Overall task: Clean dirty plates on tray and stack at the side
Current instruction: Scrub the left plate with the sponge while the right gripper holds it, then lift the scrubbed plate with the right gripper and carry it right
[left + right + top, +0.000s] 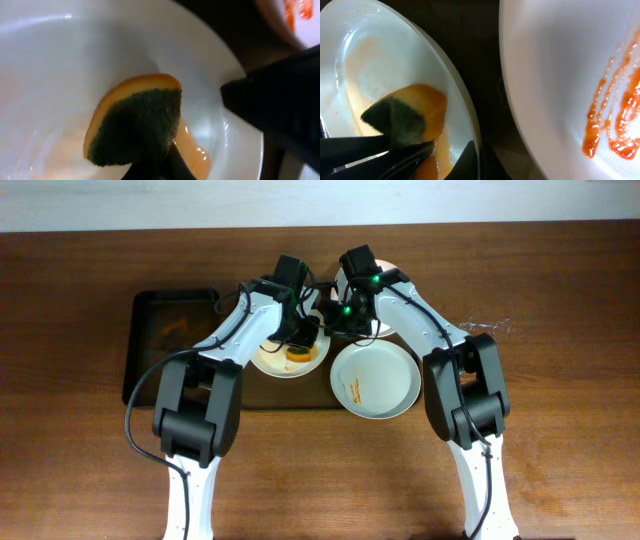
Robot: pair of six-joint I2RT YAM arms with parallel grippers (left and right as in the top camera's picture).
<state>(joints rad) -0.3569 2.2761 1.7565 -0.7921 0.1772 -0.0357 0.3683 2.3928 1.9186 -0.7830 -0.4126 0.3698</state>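
Observation:
Next, my right gripper lets go of the smeared white plate on the wet streaks on the table (489,341) beside the brown tray.
The brown tray (290,393) holds three white plates. The left plate (272,360) carries a watery orange smear. My left gripper (298,346) is shut on an orange sponge with a dark green scouring face (135,125) and presses it onto this plate (60,60). My right gripper (331,330) is shut on that plate's right rim (465,125), with one finger inside the rim (477,157). The front right plate (385,375) has red sauce streaks (612,120). The back plate (385,328) is mostly hidden under my right arm.
A smaller black rectangular tray (170,340) lies left of the brown tray. The right arm's black body (280,115) fills the right side of the left wrist view. Bare wooden table surrounds both trays.

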